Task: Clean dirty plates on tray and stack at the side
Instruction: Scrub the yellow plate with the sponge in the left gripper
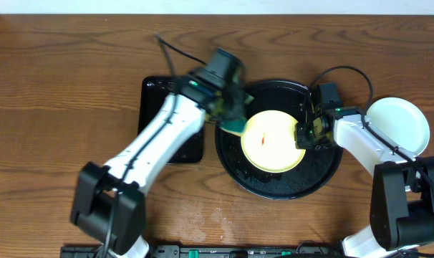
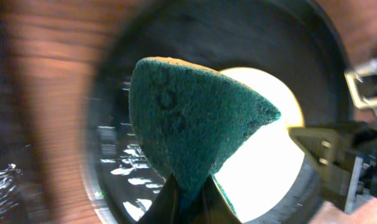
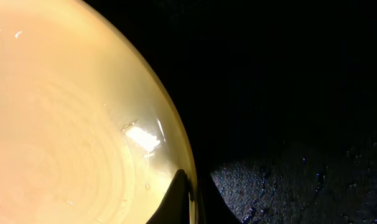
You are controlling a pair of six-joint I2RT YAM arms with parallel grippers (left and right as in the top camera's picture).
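The left gripper should release the green sponge near the middle of the rectangular black tray [image 1: 166, 132], a little toward the robot.
A pale yellow plate [image 1: 274, 140] with a thin red smear lies in the round black tray [image 1: 324, 172]. My right gripper [image 1: 303, 133] is shut on the plate's right rim; in the right wrist view one finger lies inside the yellow plate [image 3: 70, 124] and the other outside over the tray [image 3: 288, 74], jaws [image 3: 191, 199] pinching the rim. My left gripper [image 1: 231, 115] is shut on a green sponge [image 1: 235, 123] held at the plate's left edge. In the left wrist view the sponge [image 2: 188, 118] fills the centre above the plate [image 2: 263, 162] and the tray [image 2: 114, 124].
A pale plate [image 1: 397, 125] sits on the wooden table right of the tray. A rectangular black tray [image 1: 160, 97] lies left of the round one, mostly under my left arm. The right arm's gripper body [image 2: 341, 165] shows at the right of the left wrist view.
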